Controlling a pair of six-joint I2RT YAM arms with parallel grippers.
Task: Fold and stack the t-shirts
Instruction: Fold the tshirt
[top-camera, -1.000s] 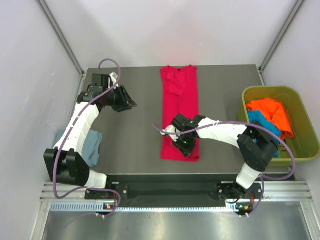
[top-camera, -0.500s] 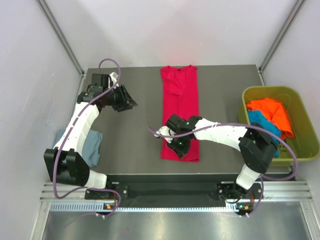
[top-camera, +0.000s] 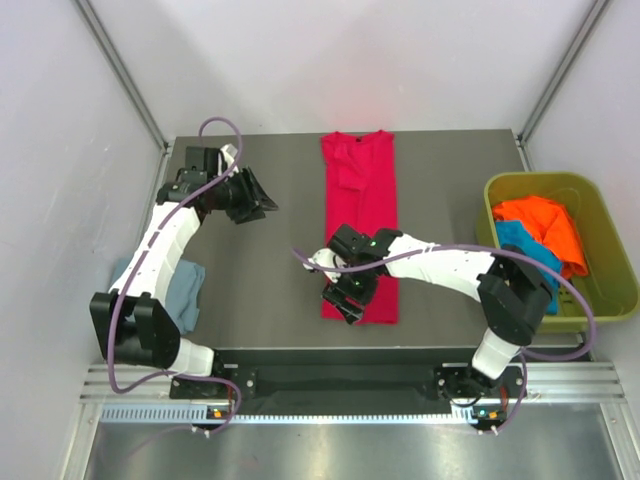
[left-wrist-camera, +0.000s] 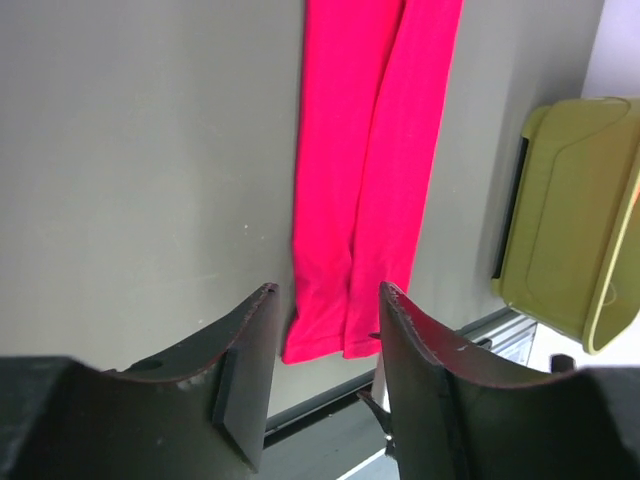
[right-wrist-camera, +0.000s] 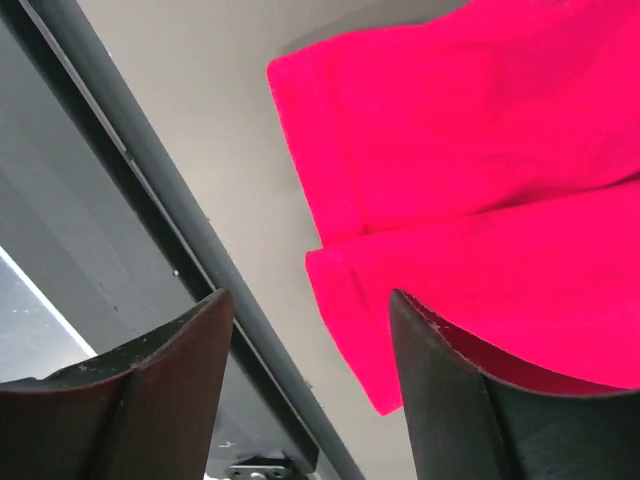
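Observation:
Next, my right gripper should go to the crimson red t-shirt's hem corner (top-camera: 394, 319) (right-wrist-camera: 386, 404) closest to the olive-green bin and close there.
A crimson red t-shirt (top-camera: 360, 190) lies on the table as a long narrow strip, folded lengthwise, collar at the far end. My right gripper (top-camera: 340, 300) hovers over its near-left corner, open; the right wrist view shows the red hem (right-wrist-camera: 480, 150) under the right finger, with the gripper (right-wrist-camera: 308, 300) holding nothing. My left gripper (top-camera: 262, 205) hangs open over bare table at the far left; in its wrist view the gripper (left-wrist-camera: 327, 290) frames the red strip (left-wrist-camera: 370, 150) from afar. A grey-blue t-shirt (top-camera: 185, 290) lies folded flat at the left table edge. Orange (top-camera: 545, 220) and turquoise (top-camera: 520, 240) t-shirts lie in the bin.
An olive-green plastic bin (top-camera: 530, 180) stands off the table's right side. The table's near edge and a metal rail (right-wrist-camera: 130, 190) run just below the red shirt's hem. Grey walls close in the left, far and right sides.
My right gripper has opened and slid left toward the red shirt's near-left corner. My left gripper's jaws have spread slightly; that arm has stayed in place.

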